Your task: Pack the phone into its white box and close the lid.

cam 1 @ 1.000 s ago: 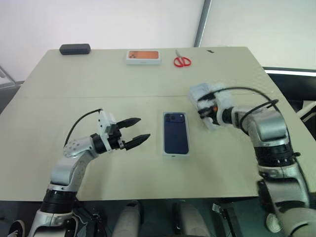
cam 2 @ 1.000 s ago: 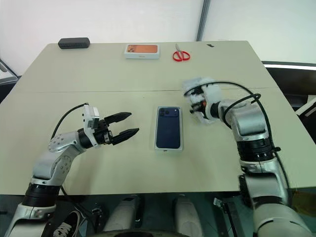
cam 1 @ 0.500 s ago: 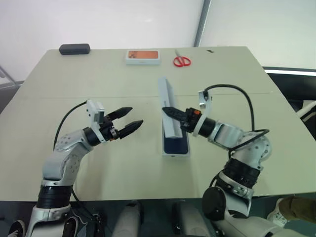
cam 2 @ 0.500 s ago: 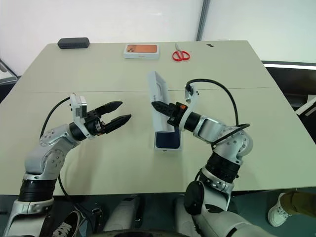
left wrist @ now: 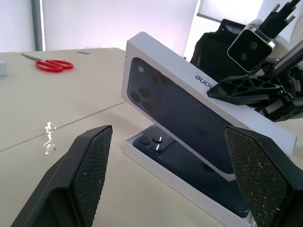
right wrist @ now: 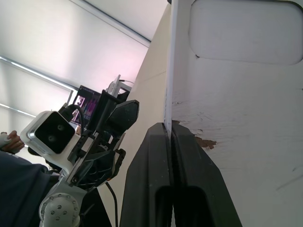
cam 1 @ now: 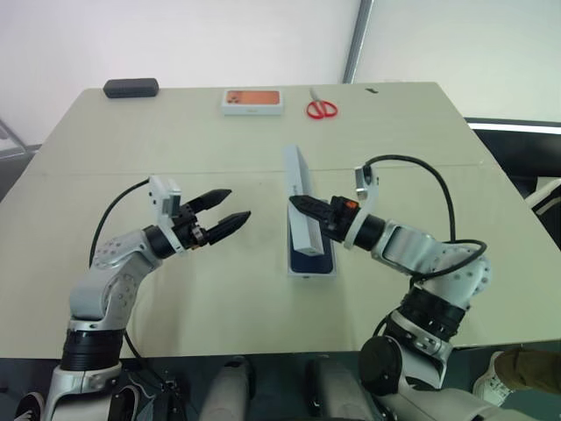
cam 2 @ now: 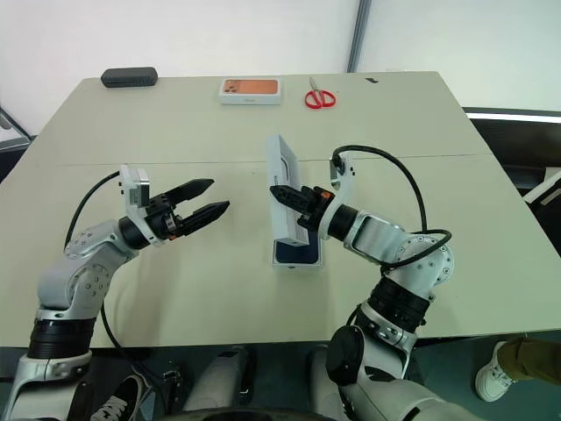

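Note:
Next, my right gripper releases the lid so that it leans askew on top of the white box (cam 1: 306, 231), over the dark blue phone.
The dark blue phone (cam 1: 314, 260) lies camera side up in the white box (cam 1: 311, 274) at the table's middle. Over it the lid (cam 1: 298, 180) stands on its long edge, tilted, its printed phone face (left wrist: 189, 118) turned toward my left gripper. My right gripper (cam 1: 296, 203) is shut on the lid's wall, and its fingers (right wrist: 165, 156) pinch the white rim. My left gripper (cam 1: 238, 203) hangs open to the left of the box, apart from it, its fingers (left wrist: 90, 175) framing the lid and box.
At the table's far edge lie a small white box with an orange picture (cam 1: 253, 101), red scissors (cam 1: 323, 109) and a black case (cam 1: 131, 88). The table (cam 1: 175, 289) ends close in front of both arms.
My right arm swung in from the right and turned, bringing the lid on edge over the boxed phone. My left gripper rose slightly and stayed open.

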